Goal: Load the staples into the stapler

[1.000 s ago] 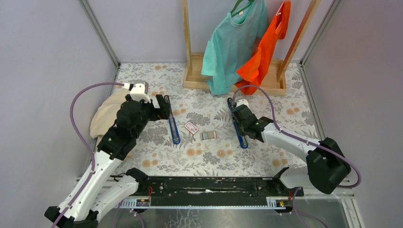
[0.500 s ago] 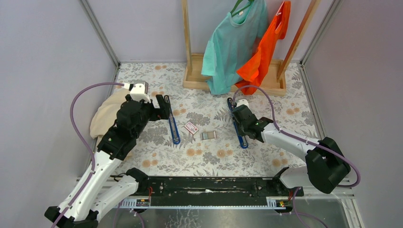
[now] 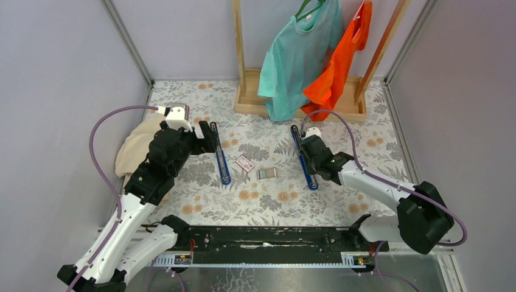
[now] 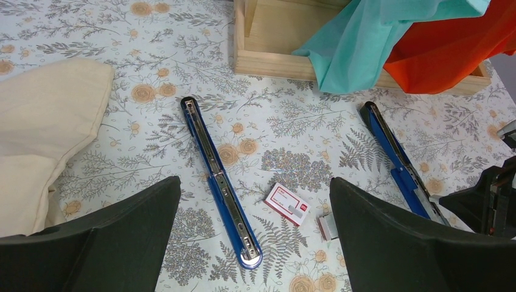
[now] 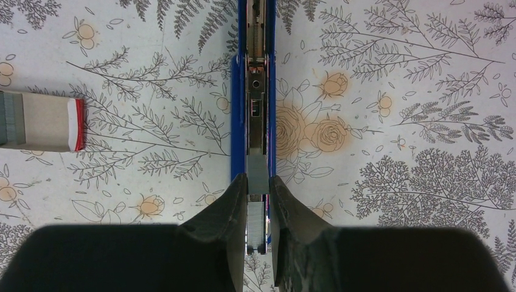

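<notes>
I need to let go of the short grey strip of staples, now between the fingers, with my right gripper inside the blue stapler's metal channel (image 3: 308, 171) (image 5: 257, 165), toward the near end of the channel.
Two long blue staplers lie open on the floral table. My right gripper (image 3: 309, 159) is over the right stapler (image 3: 299, 143), whose metal channel (image 5: 256, 91) runs straight away from the fingers. The gripper is shut on a short silvery strip of staples (image 5: 256, 222) at the channel's near end. A grey block of staples (image 3: 266, 173) in its card tray (image 5: 45, 125) rests between the staplers. My left gripper (image 3: 211, 135) hangs wide open and empty above the left stapler (image 4: 220, 185).
A red-and-white staple box (image 3: 244, 162) lies beside the left stapler. A beige cloth (image 3: 137, 149) sits at the left. A wooden rack base (image 3: 252, 103) with teal (image 3: 301, 55) and orange (image 3: 341, 67) shirts stands at the back.
The right arm's elbow has drifted slightly to the right, and its gripper stays on the right stapler. The left arm has not moved.
</notes>
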Controlling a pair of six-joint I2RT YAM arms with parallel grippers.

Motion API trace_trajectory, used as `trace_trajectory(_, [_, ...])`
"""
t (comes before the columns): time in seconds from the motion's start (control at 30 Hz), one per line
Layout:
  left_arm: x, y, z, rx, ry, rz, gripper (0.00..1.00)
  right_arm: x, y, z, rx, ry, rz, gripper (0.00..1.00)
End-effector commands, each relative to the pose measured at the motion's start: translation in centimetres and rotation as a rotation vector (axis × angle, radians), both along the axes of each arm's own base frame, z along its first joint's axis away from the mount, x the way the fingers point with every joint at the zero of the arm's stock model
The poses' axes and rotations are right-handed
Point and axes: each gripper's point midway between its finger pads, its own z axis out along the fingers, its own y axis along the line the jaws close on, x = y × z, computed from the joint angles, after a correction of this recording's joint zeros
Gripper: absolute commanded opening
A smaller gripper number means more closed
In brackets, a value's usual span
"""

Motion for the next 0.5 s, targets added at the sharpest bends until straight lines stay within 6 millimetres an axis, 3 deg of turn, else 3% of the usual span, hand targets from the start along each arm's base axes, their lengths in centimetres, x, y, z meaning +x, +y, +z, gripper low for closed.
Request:
trace_trajectory(0.0, [0.2, 0.1, 0.7, -0.026, -0.030, 0.010, 1.00, 0.3, -0.4, 0.3, 0.004, -0.018, -0.021, 0.08])
trace_trajectory(0.47, [0.2, 0.0, 0.5, -0.026, -0.025, 0.004, 1.00, 0.1, 0.0, -0.9, 0.003, 0.017, -0.013, 0.08])
